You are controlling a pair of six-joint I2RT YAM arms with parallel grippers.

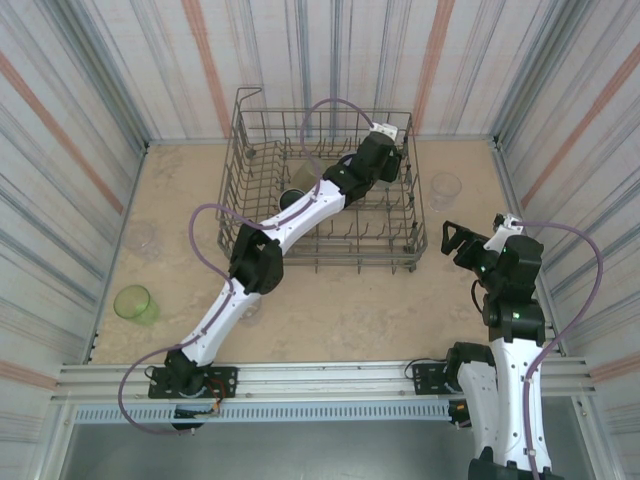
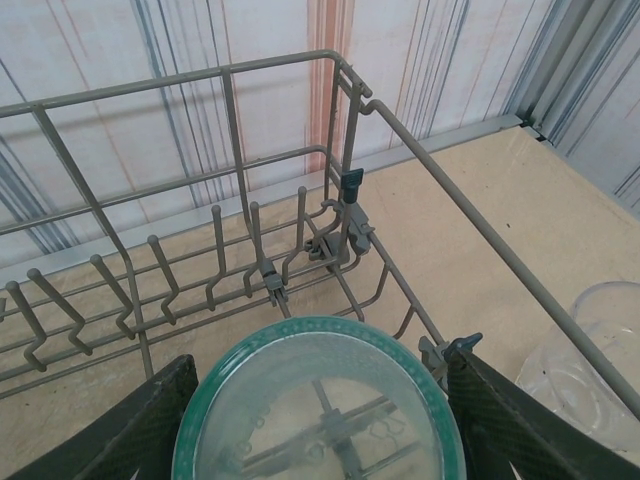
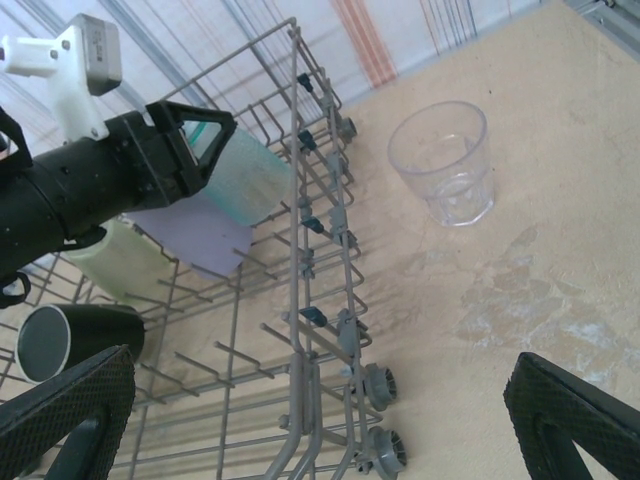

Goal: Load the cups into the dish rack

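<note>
My left gripper has the teal cup. Next, I set it down in the dish rack (image 1: pixel 382 180) (image 2: pixel 322 435) beside the lavender cup.
My left gripper (image 2: pixel 318 425) is shut on a teal cup (image 2: pixel 315 400), its dark fingers (image 2: pixel 130 420) pressing both sides. It holds the cup tilted inside the far right corner of the grey wire dish rack (image 1: pixel 240 170), above the tines. In the right wrist view the teal cup (image 3: pixel 245 170) hangs over a lavender cup (image 3: pixel 195 235). An olive-yellow cup (image 3: pixel 125 262) and a dark mug (image 3: pixel 75 340) lie beside that one in the rack. My right gripper (image 1: pixel 455 240) stands open, right of the rack. A clear cup (image 1: pixel 445 188) stands upright beyond it.
A bright green cup (image 1: pixel 133 302) sits at the left front of the table and a clear cup (image 1: pixel 140 237) stands behind it. The rack's wheels (image 3: pixel 380 385) face my right gripper. Striped walls close in the table on three sides.
</note>
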